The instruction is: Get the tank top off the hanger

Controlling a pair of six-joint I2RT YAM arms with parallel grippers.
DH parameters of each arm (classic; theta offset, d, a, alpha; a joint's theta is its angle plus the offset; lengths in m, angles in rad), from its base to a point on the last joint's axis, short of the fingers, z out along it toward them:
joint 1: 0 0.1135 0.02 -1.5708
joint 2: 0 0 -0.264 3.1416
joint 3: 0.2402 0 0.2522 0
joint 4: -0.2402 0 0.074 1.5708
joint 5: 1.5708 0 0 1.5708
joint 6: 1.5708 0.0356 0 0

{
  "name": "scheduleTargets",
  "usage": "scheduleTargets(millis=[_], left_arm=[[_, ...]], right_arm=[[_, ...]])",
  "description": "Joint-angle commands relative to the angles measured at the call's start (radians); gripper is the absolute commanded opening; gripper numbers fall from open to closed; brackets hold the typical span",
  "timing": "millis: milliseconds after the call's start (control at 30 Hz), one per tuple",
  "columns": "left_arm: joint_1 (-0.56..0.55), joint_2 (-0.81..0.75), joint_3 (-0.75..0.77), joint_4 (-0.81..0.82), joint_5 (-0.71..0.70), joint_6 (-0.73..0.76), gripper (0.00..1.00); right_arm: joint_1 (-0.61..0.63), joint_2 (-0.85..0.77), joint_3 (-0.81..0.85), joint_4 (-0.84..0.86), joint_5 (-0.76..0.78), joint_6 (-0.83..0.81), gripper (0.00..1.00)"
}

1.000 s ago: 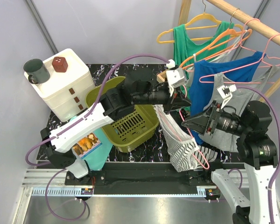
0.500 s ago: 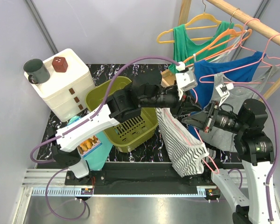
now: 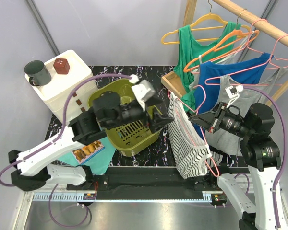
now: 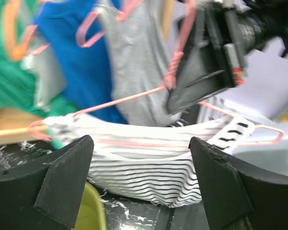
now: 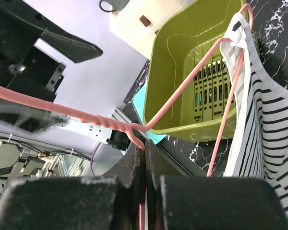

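Observation:
The strap of the tank top sits on the end of the hanger by the basket, so next my left gripper pinches that strap [image 3: 174,98] before my right gripper pulls the hanger away.
The striped tank top [image 3: 188,146] hangs on a pink hanger [image 3: 207,160] over the table's front edge. My right gripper [image 3: 198,119] is shut on the hanger's wire just below its twisted neck; the wrist view shows the jaws pinching the hanger [image 5: 62,111] at the gripper [image 5: 143,149], with the tank top [image 5: 264,120] draped to the right. My left gripper [image 3: 159,120] stands open a little to the left of the cloth, touching nothing. Its wrist view looks between wide-apart fingers [image 4: 62,184] at the tank top [image 4: 149,167] and hanger [image 4: 129,98].
An olive basket [image 3: 134,132] sits under the left arm. A white drawer unit [image 3: 69,88] with a mug [image 3: 37,72] stands back left. Green [image 3: 189,45], blue [image 3: 216,84] and grey tops hang from a wooden rail [image 3: 259,21] behind the right gripper.
My left gripper has opened, let go of the hanger and drawn back to the left. My right gripper has shut on the hanger's wire, and the garment now hangs from it.

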Motion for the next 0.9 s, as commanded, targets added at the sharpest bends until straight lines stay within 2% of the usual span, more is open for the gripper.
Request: scheduleTargets(millis=[0, 200, 333, 533, 600, 733, 833, 867], left_arm=[[0.085, -0.019, -0.087, 0.130, -0.080, -0.106, 0.80], [0.192, 0.108, -0.092, 0.153, -0.042, -0.173, 0.72], [0.217, 0.188, -0.043, 0.153, -0.034, -0.197, 0.64], [0.229, 0.245, -0.017, 0.173, -0.020, -0.217, 0.59], [0.232, 0.252, -0.011, 0.183, 0.012, -0.222, 0.59], [0.232, 0.240, -0.051, 0.221, 0.058, -0.240, 0.66], [0.231, 0.211, -0.097, 0.253, 0.087, -0.255, 0.74], [0.232, 0.206, -0.103, 0.261, 0.101, -0.260, 0.79]], right_arm=[[-0.002, -0.029, -0.007, 0.103, 0.015, 0.042, 0.00], [-0.002, -0.072, -0.017, 0.143, -0.001, 0.105, 0.00], [-0.002, -0.082, -0.025, 0.149, -0.004, 0.126, 0.00], [-0.002, -0.095, -0.039, 0.149, -0.007, 0.131, 0.00], [-0.002, -0.092, -0.039, 0.148, -0.007, 0.131, 0.00], [-0.002, -0.090, -0.039, 0.148, -0.008, 0.131, 0.00], [-0.002, -0.090, -0.039, 0.149, -0.007, 0.128, 0.00], [-0.002, -0.092, -0.039, 0.149, -0.007, 0.129, 0.00]])
